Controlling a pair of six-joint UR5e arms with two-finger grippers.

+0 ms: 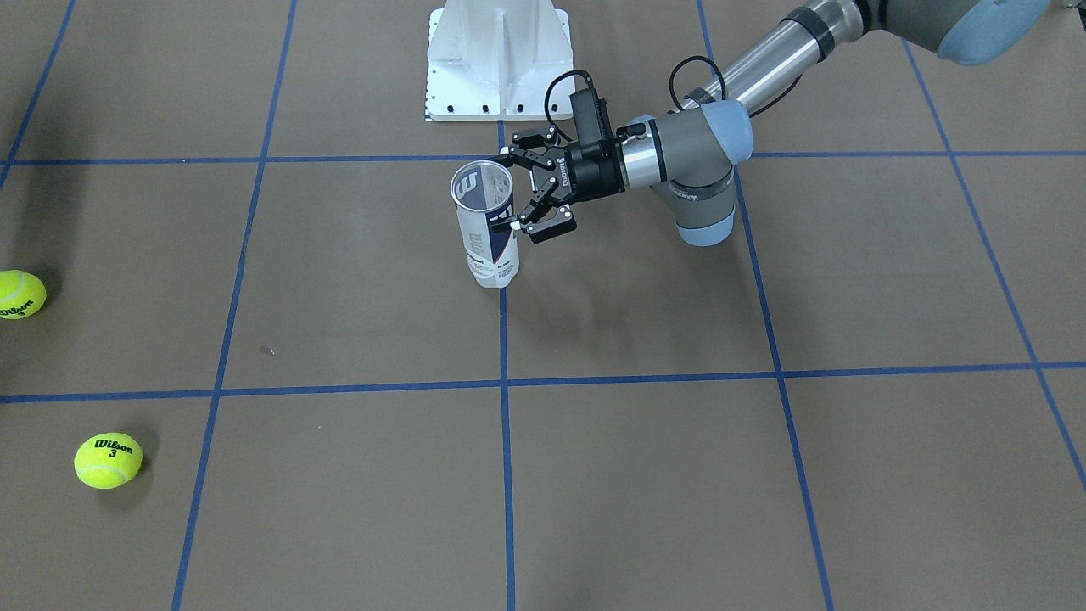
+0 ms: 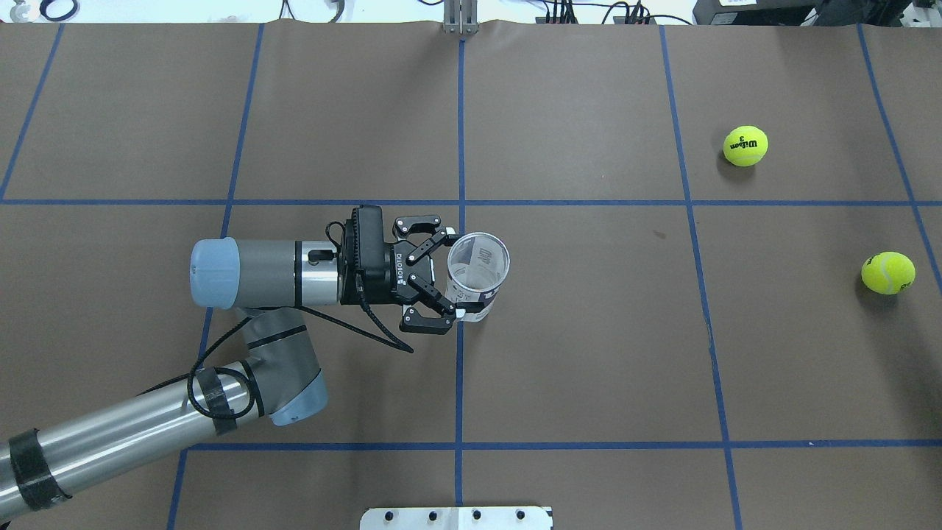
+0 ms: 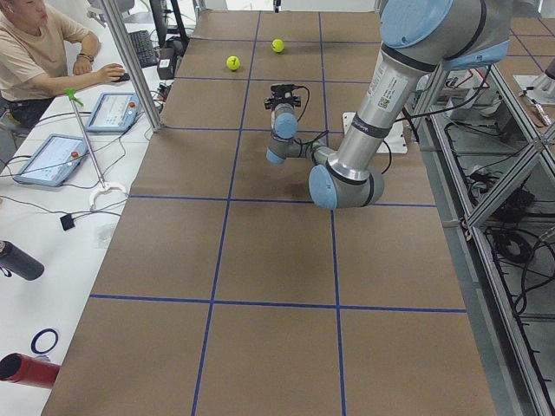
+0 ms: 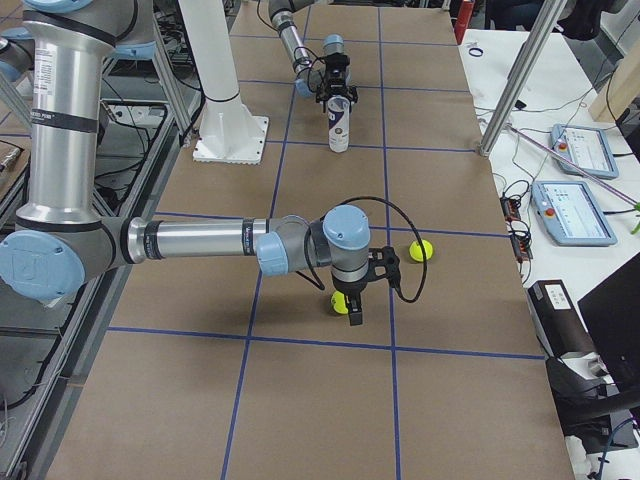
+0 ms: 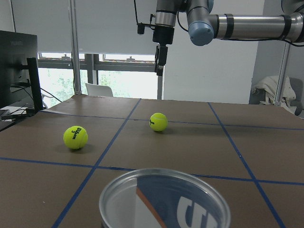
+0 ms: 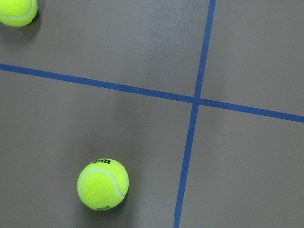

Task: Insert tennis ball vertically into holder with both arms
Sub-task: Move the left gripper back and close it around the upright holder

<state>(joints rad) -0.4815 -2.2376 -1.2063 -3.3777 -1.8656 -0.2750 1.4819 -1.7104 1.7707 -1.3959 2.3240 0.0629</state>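
Note:
The robot's right gripper needs to close on the sides of the nearer tennis ball (image 1: 20,294) (image 6: 103,184), the one on the robot's side of the blue tape line.
The holder (image 1: 486,233) is a clear can with a white and navy label. It stands upright, open end up, near the table's centre line; it also shows in the overhead view (image 2: 480,276). My left gripper (image 1: 513,193) reaches in level, one finger on each side of the can just below its rim, and is shut on it. Its wrist view shows the rim (image 5: 164,202) from above. Two tennis balls (image 2: 745,146) (image 2: 888,273) lie far to my right. My right gripper (image 4: 356,312) hangs fingers-down above the nearer ball (image 4: 340,302); I cannot tell whether it is open.
The white metal base (image 1: 498,59) stands behind the can on the robot's side. The right wrist view looks down on both balls (image 6: 102,185) (image 6: 16,10) and blue tape lines. An operator with tablets (image 3: 48,52) sits beyond the far table edge.

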